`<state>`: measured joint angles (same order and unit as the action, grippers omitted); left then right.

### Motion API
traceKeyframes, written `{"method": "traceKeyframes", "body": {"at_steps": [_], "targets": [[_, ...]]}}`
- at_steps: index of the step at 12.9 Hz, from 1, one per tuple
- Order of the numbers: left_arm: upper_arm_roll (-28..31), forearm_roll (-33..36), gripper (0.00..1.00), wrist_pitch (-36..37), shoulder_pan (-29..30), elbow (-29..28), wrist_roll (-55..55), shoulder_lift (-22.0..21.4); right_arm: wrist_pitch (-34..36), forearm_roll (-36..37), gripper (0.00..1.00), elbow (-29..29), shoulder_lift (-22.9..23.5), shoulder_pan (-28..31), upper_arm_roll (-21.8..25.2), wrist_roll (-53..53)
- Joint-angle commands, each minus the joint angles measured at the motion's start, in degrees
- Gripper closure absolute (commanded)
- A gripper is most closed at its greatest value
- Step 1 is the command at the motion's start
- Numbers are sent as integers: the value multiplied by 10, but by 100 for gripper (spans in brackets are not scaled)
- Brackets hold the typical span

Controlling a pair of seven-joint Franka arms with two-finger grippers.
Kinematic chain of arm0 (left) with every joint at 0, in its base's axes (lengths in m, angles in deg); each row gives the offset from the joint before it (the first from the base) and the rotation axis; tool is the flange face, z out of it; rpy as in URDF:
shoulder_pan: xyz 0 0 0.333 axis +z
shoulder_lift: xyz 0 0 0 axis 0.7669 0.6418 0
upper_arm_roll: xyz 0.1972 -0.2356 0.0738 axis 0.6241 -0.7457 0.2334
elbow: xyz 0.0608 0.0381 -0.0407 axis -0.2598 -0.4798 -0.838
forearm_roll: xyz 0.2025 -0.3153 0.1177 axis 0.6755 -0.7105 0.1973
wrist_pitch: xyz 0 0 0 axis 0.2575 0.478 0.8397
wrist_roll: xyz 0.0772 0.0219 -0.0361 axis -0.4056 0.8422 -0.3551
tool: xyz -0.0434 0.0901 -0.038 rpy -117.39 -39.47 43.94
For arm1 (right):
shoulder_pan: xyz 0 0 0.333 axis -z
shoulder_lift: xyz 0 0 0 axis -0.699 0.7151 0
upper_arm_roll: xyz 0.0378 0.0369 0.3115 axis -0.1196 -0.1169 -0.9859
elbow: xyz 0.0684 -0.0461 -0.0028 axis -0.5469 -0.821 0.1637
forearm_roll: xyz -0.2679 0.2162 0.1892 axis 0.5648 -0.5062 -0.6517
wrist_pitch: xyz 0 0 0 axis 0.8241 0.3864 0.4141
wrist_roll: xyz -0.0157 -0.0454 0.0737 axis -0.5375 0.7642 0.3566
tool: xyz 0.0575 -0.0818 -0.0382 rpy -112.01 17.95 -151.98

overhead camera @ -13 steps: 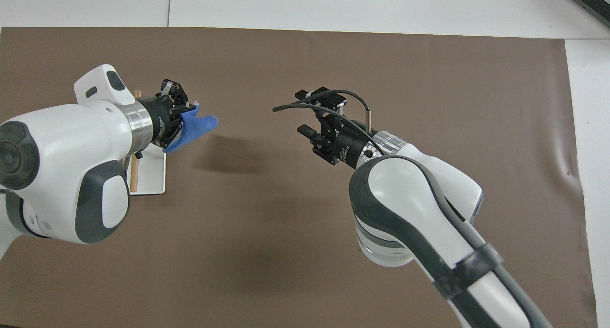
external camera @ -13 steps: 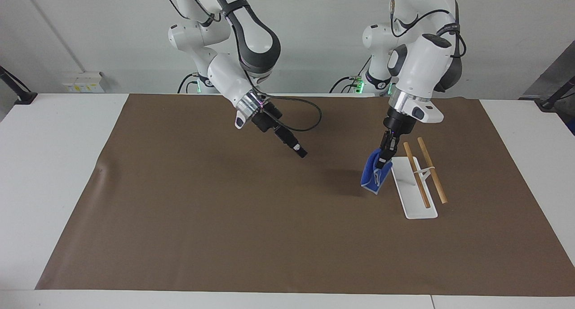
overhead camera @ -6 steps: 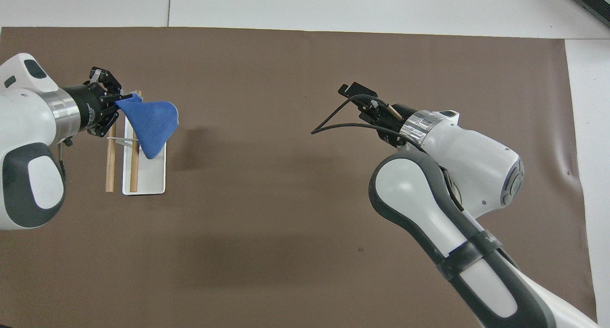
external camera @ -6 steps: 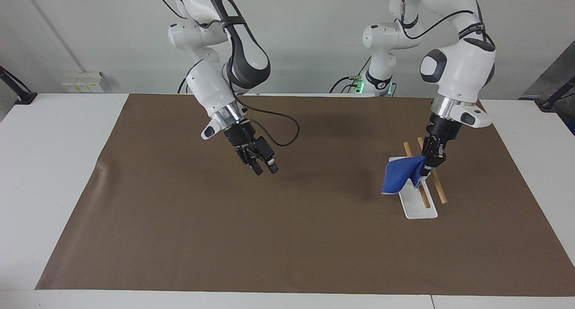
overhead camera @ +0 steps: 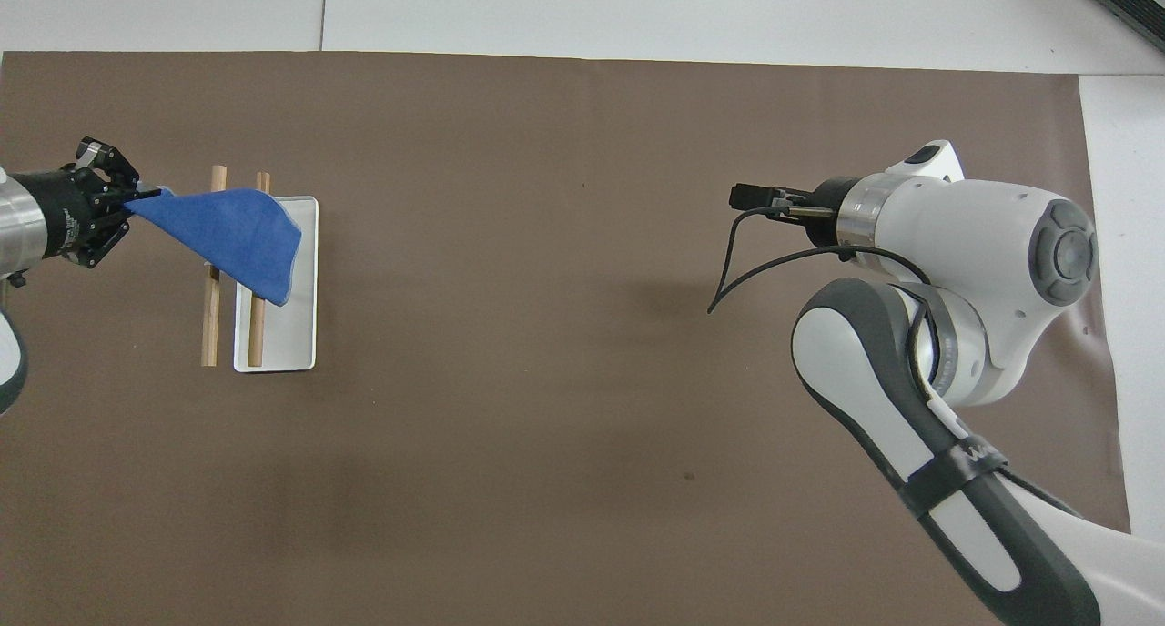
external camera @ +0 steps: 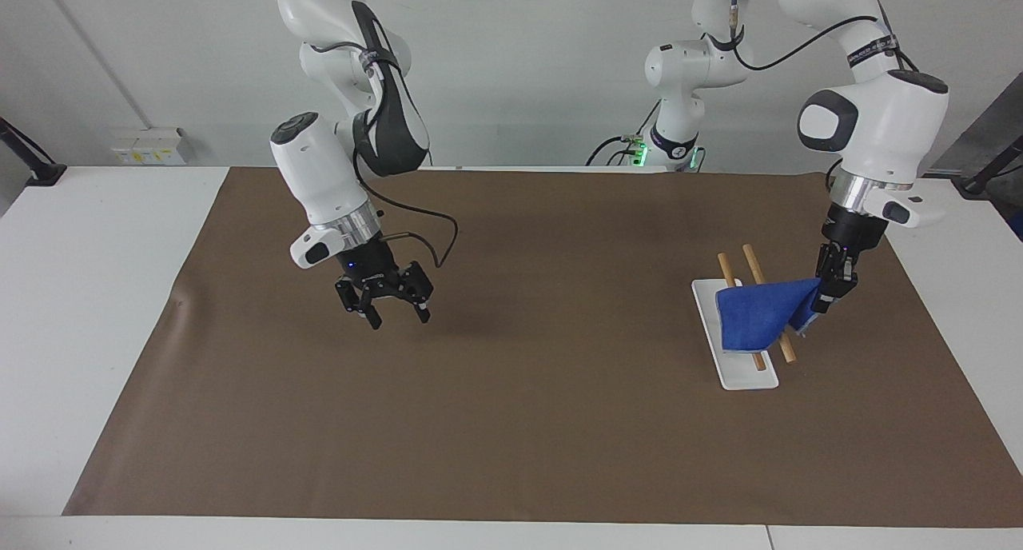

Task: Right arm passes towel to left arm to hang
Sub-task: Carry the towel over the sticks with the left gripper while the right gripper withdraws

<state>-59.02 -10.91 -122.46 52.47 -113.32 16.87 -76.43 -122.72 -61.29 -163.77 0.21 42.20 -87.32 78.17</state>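
Observation:
I will use my left gripper to let go of the blue towel that is draped across the middle of both wooden rods point(overhead camera: 241, 277). Its held corner is up beside the rack.
My left gripper point(external camera: 827, 298) is shut on one corner of the blue towel point(external camera: 755, 318). It holds that corner up beside the rack, toward the left arm's end of the table. The towel stretches from the gripper across both wooden rods point(external camera: 729, 266), and its free end hangs over the rack's white base point(external camera: 747, 378). In the overhead view the towel point(overhead camera: 227, 233) covers the farther part of the rods point(overhead camera: 211, 321), with the left gripper point(overhead camera: 135, 206) at its corner. My right gripper point(external camera: 398, 316) is open and empty, pointing down over bare mat toward the right arm's end; it also shows in the overhead view point(overhead camera: 752, 195).
A brown mat point(external camera: 511, 438) covers most of the white table point(external camera: 96, 294). The right arm's black cable point(external camera: 431, 238) loops beside its wrist. A wide stretch of mat lies between the two grippers.
The left gripper carried the towel from beside the rack across both rods toward the left arm's end. The right arm drew back toward its own end and turned its gripper downward.

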Motion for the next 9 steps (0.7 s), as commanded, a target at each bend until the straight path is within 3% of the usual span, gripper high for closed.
{"method": "traceKeyframes", "body": {"at_steps": [1,3,9], "targets": [[20,-8,100,40,5,-13,73,-16,104,111,0,41,-5,-4,35,-22],[20,-8,100,41,6,-29,79,-18,204,165,0,78,-15,-3,46,-44],[20,-8,100,41,3,-105,79,-54,419,168,0,149,-90,-3,97,-45]]}}
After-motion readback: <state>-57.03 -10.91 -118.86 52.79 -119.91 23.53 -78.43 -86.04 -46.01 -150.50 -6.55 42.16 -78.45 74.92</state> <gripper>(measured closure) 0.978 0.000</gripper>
